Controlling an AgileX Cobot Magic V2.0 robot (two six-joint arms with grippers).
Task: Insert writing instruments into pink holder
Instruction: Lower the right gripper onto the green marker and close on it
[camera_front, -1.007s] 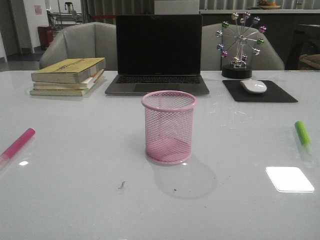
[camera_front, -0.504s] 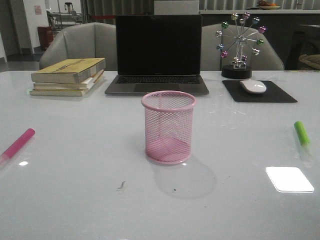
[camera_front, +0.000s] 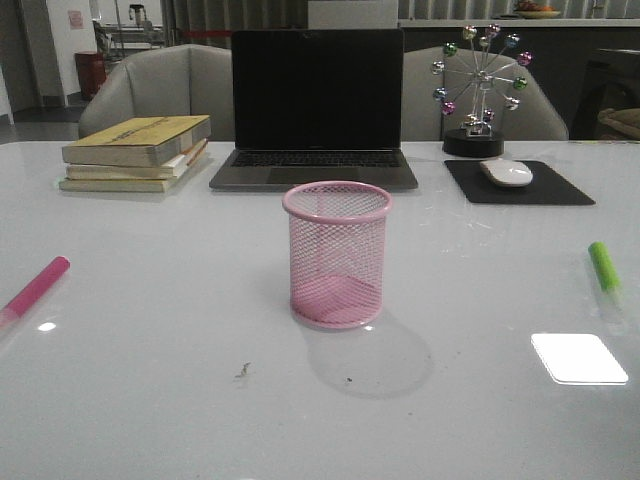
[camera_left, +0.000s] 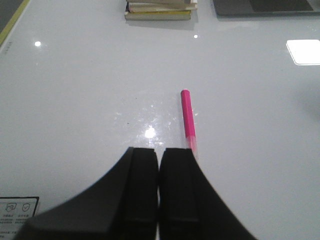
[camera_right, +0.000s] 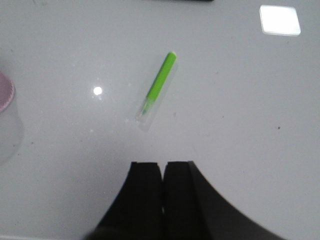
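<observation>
The lime green marker has a far end (camera_front: 599, 256) (camera_right: 167, 63) toward the black mouse pad. My right gripper should close on that end next.
The pink holder (camera_front: 338, 254) stands upright and empty at the table's middle; a sliver of it (camera_right: 6, 91) shows in the right wrist view. The magenta marker (camera_front: 33, 289) lies flat at the far left edge. In the left wrist view that marker (camera_left: 188, 118) lies just ahead of my left gripper (camera_left: 158, 150), whose fingers are shut on nothing. The lime green marker (camera_front: 604, 267) lies flat at the far right. In the right wrist view the green marker (camera_right: 158, 88) lies ahead of my right gripper (camera_right: 163, 164), also shut and empty. Neither arm appears in the front view.
Along the back stand a stack of books (camera_front: 136, 152), an open laptop (camera_front: 316, 107), a black mouse pad (camera_front: 518, 183) with a white mouse (camera_front: 507, 172), and a small ferris-wheel ornament (camera_front: 480, 90). A bright ceiling light reflection (camera_front: 578, 357) glares on the glossy white table (camera_front: 180, 340).
</observation>
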